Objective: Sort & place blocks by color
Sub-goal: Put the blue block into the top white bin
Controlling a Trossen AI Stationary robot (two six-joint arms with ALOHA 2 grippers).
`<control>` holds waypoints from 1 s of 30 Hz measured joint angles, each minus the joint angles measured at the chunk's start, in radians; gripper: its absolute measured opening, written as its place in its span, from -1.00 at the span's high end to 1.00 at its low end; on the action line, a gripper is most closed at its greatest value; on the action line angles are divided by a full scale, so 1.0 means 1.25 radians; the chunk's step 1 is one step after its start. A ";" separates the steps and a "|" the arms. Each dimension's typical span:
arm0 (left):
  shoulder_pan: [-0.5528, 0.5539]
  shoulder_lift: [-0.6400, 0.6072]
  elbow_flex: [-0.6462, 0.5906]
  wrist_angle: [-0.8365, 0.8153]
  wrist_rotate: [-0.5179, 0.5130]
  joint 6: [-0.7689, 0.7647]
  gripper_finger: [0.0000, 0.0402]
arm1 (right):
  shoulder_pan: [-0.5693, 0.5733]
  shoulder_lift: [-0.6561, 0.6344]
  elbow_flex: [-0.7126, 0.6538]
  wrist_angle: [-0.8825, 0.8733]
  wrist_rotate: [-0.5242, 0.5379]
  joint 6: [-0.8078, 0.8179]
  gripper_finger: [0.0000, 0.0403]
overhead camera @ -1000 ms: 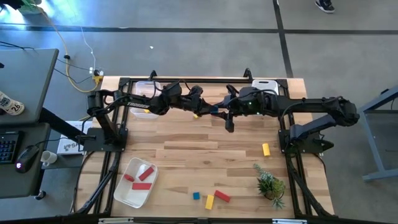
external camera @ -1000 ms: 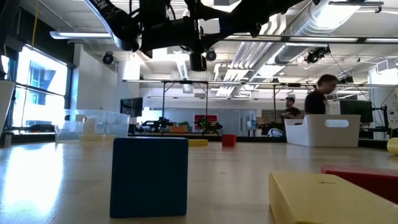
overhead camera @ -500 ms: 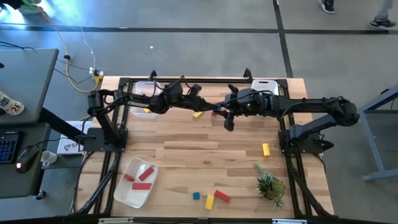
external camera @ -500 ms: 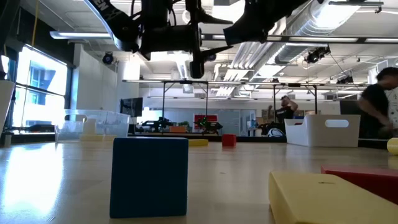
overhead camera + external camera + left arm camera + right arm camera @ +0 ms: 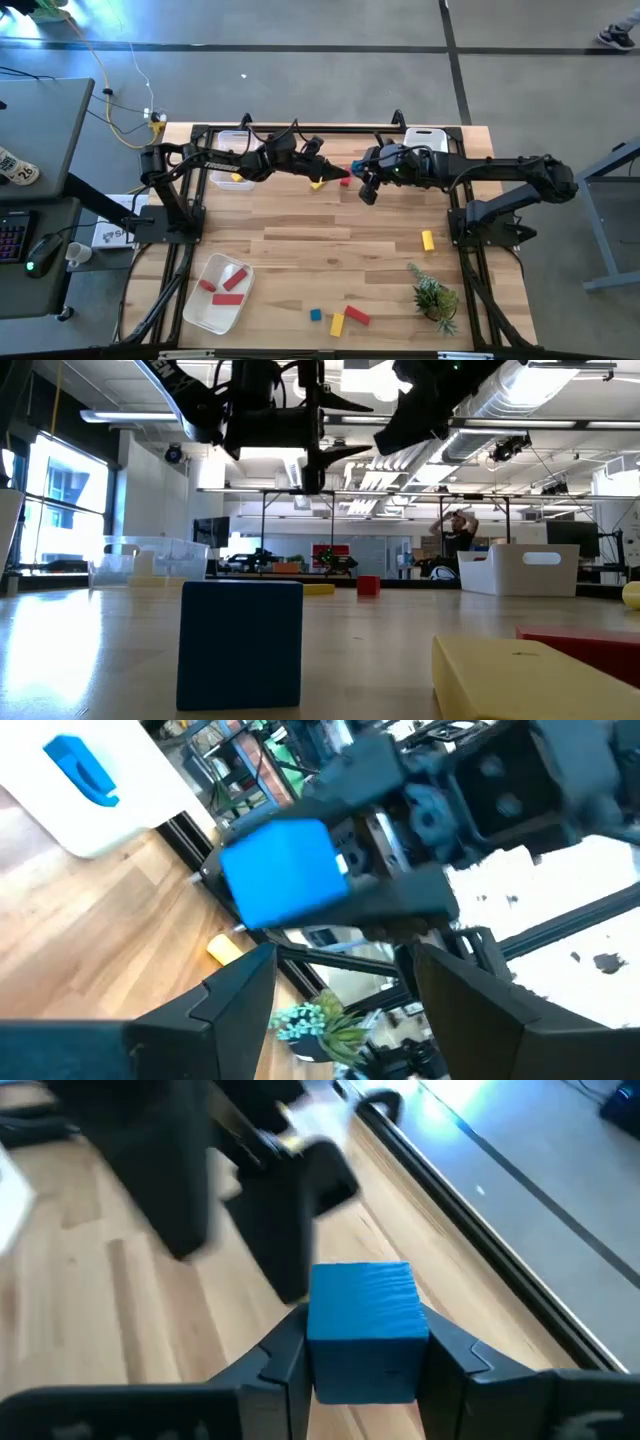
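The yellow block (image 5: 317,185) beside the red block at the far middle of the table has long sides, which I will close my left gripper on.
My right gripper (image 5: 360,180) hovers over the far middle of the table, shut on a blue cube (image 5: 362,1330). The cube also shows in the left wrist view (image 5: 280,870). My left gripper (image 5: 316,150) hangs open just left of it, pointing at the cube, with its fingers (image 5: 240,990) spread apart and touching nothing. Below them a yellow block (image 5: 318,183) and a red block (image 5: 345,181) lie flat on the table. Near the front edge rest a blue cube (image 5: 316,315), a yellow bar (image 5: 337,324) and a red bar (image 5: 357,316). My right gripper pinches the blue cube between its two fingers (image 5: 285,1355), one on each of two opposite side faces (image 5: 325,1350). The fingers come at a downward slant from the table's right. The cube is lifted clear of the table.
A white tray (image 5: 200,310) holding red blocks sits near left. A clear bin (image 5: 232,140) stands far left, and a white bin (image 5: 425,135) with a blue block (image 5: 80,770) far right. A lone yellow block (image 5: 428,240) and a small plant (image 5: 435,297) are on the right.
My right gripper, keeping the blue cube, has drawn a little toward the far edge and away from the left gripper, turning somewhat as it went.
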 joint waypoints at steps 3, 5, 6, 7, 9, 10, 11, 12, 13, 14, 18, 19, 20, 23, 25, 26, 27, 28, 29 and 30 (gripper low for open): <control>0.000 0.000 0.000 -0.016 0.000 0.057 -0.13 | -0.010 0.000 0.000 -0.046 0.045 0.053 0.48; 0.001 0.000 0.000 -0.038 0.000 0.087 -0.13 | -0.027 0.000 0.000 -0.086 0.081 0.101 0.48; 0.001 0.000 0.000 -0.049 -0.001 0.103 -0.13 | -0.038 0.000 0.000 -0.109 0.096 0.127 0.48; 0.001 0.000 0.000 -0.065 -0.002 0.116 -0.13 | -0.050 0.000 0.000 -0.135 0.108 0.152 0.48; 0.001 0.000 0.000 -0.110 -0.006 0.144 -0.13 | -0.079 0.000 0.000 -0.191 0.111 0.207 0.48; 0.001 0.000 0.000 -0.136 -0.009 0.157 -0.13 | -0.094 0.000 0.000 -0.219 0.109 0.235 0.48; 0.001 0.000 0.000 -0.161 -0.010 0.172 -0.13 | -0.108 0.000 0.000 -0.250 0.110 0.264 0.48; 0.001 0.000 0.000 -0.186 -0.015 0.189 -0.13 | -0.123 0.000 0.000 -0.280 0.109 0.289 0.48; 0.001 0.000 0.000 -0.210 -0.025 0.205 -0.13 | -0.137 0.000 0.000 -0.308 0.109 0.314 0.48; 0.001 0.000 0.000 -0.237 -0.045 0.221 -0.13 | -0.152 0.000 0.000 -0.335 0.108 0.333 0.48; 0.001 0.000 -0.001 -0.325 -0.135 0.289 -0.13 | -0.210 0.000 0.000 -0.439 0.098 0.362 0.48; 0.001 0.000 -0.001 -0.344 -0.157 0.302 -0.13 | -0.224 0.000 0.000 -0.459 0.096 0.362 0.48; 0.001 0.000 -0.001 -0.363 -0.176 0.317 -0.13 | -0.238 0.000 0.000 -0.475 0.096 0.362 0.48; 0.001 0.000 -0.001 -0.410 -0.227 0.362 -0.13 | -0.285 0.000 0.000 -0.509 0.083 0.361 0.48; 0.001 0.000 -0.001 -0.437 -0.267 0.392 -0.13 | -0.317 0.000 0.000 -0.520 0.062 0.353 0.48; 0.001 0.000 -0.001 -0.451 -0.288 0.404 -0.13 | -0.334 0.000 0.000 -0.523 0.042 0.339 0.48; 0.001 0.000 -0.001 -0.463 -0.307 0.416 -0.13 | -0.350 0.000 0.000 -0.523 0.020 0.328 0.48; 0.001 0.000 -0.001 -0.474 -0.322 0.424 -0.13 | -0.366 0.000 0.000 -0.523 0.002 0.323 0.48; 0.001 0.000 -0.001 -0.485 -0.333 0.433 -0.13 | -0.381 0.000 0.000 -0.523 -0.011 0.320 0.48; 0.001 0.000 -0.001 -0.497 -0.339 0.438 -0.13 | -0.395 0.000 0.000 -0.523 -0.021 0.318 0.47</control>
